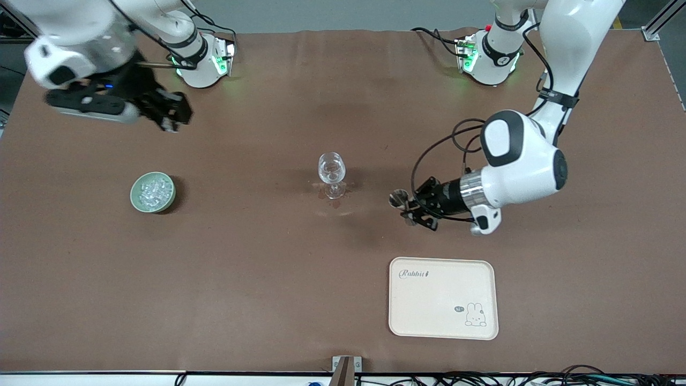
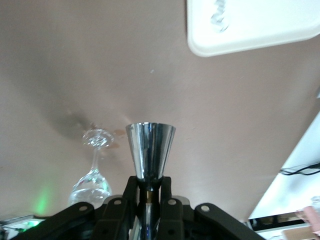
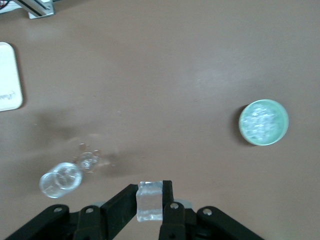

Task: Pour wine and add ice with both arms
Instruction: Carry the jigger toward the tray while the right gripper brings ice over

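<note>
The metal jigger, now high over the table beside the glass, will be released by my left gripper on the cream tray (image 1: 440,289), between the lettering on the tray and the rabbit print.
A clear stemmed glass (image 1: 332,169) stands upright mid-table, with small wet marks round its foot. My left gripper (image 1: 414,210) is shut on the waist of a shiny metal jigger (image 1: 399,199), high over the table beside the glass, toward the left arm's end. In the left wrist view the jigger (image 2: 150,150) sticks out from the gripper (image 2: 149,187), with the glass (image 2: 92,185) beside it. My right gripper (image 3: 150,196) is shut on one clear ice cube (image 3: 150,201). It hangs (image 1: 171,120) over bare table near the right arm's base. More ice fills a green bowl (image 1: 153,192).
A cream tray (image 1: 442,297) with a rabbit print lies nearer the front camera than the left gripper. It also shows in the left wrist view (image 2: 250,25). The right wrist view shows the bowl (image 3: 263,122) and the glass (image 3: 61,180) well apart.
</note>
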{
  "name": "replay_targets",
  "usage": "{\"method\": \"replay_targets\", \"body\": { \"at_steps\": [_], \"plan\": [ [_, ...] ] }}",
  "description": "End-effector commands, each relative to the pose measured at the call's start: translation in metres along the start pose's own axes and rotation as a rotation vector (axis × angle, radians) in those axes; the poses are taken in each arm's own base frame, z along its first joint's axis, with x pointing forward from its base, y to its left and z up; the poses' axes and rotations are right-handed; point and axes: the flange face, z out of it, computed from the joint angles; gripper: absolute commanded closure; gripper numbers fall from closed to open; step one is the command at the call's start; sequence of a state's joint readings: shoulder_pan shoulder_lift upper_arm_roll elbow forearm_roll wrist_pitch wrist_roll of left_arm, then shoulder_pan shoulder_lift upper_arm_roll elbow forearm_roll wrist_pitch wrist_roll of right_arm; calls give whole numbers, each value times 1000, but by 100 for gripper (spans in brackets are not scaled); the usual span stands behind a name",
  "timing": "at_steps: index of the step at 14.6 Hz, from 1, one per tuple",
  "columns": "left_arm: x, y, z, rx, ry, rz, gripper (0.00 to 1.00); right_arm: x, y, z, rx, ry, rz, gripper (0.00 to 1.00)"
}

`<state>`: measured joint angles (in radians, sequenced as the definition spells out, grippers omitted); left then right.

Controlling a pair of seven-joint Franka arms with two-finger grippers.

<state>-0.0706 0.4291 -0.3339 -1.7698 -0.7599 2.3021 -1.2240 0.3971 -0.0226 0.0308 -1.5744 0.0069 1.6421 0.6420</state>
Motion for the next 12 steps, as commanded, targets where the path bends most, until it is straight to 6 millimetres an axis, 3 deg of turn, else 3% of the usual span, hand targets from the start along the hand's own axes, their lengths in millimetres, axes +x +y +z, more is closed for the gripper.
{"method": "replay_targets", "body": {
  "at_steps": [1, 3, 7, 9, 12],
  "plan": [
    [18, 34, -9, -4, -53, -14, 100, -10, -60, 48, 6, -20, 51, 97],
    [43, 53, -10, -4, -79, -42, 100, -25, -103, 84, 2, -31, 69, 97],
    [100, 65, -12, -74, -149, -21, 100, -49, -158, 144, -11, -34, 85, 96],
    [138, 66, -16, -132, -183, -48, 100, -52, -176, 175, -9, -34, 89, 96],
    [173, 60, 0, -166, -278, -82, 99, -69, -199, 202, -15, -32, 92, 96]
  ]
}}
